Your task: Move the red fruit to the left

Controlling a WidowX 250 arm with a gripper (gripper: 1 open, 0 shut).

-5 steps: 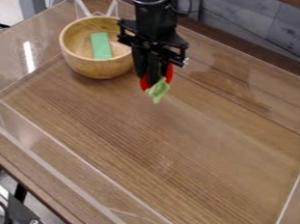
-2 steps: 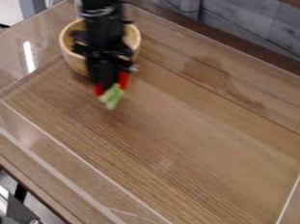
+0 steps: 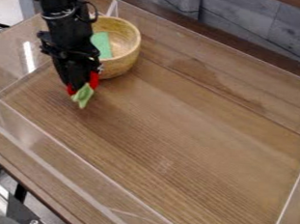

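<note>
Next, I let go of the red fruit with my gripper on the wooden tabletop (image 3: 78,98) just in front of the wooden bowl.
My black gripper (image 3: 79,83) points straight down over the left part of the wooden table, its fingers shut on the red fruit (image 3: 82,84). Only a small red patch of the fruit shows between the fingers, with its light green leafy stub (image 3: 82,98) hanging below, just above the tabletop. The arm rises up and left out of the frame. The gripper stands in front of and to the left of the wooden bowl.
A wooden bowl (image 3: 123,46) holding a flat green piece (image 3: 103,45) sits at the back left. Clear acrylic walls (image 3: 35,135) ring the wooden tabletop (image 3: 191,126). A grey panel stands behind the table.
The gripper has carried the red fruit leftward and toward the front, from right of the bowl to its left front, and has sunk a little.
</note>
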